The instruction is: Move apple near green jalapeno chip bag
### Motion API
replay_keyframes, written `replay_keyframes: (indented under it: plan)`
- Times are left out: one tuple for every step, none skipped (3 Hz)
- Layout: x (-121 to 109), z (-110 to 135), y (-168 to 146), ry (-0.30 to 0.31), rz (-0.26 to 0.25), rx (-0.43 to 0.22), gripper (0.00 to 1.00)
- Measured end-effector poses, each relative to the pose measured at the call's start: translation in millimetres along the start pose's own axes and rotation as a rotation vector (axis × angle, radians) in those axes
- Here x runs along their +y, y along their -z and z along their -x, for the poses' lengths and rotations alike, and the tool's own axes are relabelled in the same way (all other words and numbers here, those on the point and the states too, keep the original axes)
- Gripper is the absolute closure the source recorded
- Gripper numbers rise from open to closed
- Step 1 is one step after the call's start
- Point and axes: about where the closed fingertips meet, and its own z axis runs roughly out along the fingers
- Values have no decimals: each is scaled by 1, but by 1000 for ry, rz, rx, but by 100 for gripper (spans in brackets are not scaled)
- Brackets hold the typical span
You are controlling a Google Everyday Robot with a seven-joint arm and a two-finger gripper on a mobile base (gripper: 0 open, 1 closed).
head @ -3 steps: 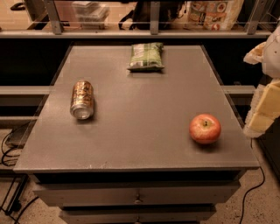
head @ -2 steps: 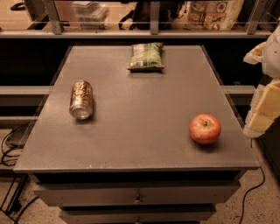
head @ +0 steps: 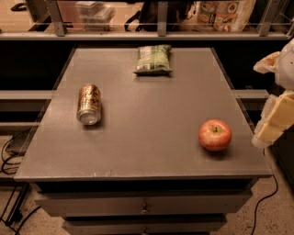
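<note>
Next, my gripper closes around the apple's middle [head: 216, 136], because the apple should go near the green jalapeno chip bag.
The red apple [head: 215, 135] with yellowish patches sits on the grey table [head: 147, 151] near the front right corner. The green jalapeno chip bag [head: 153, 59] lies flat at the far middle of the table, well away from the apple. My gripper [head: 274, 120], pale yellow, hangs at the right edge of the camera view, just off the table's right side and a short way right of the apple, not touching it. It holds nothing that I can see.
A gold-brown drink can [head: 89, 103] lies on its side at the left of the table. A railing and shelf with packaged goods [head: 225, 13] run behind the table. Drawers sit below the front edge. Cables lie on the floor at left.
</note>
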Motion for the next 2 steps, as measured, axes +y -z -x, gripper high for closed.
replay_keyframes:
  plan:
    - [3, 4, -17, -1, 7, -45, 0]
    - [5, 14, -39, 6, 25, -80, 0]
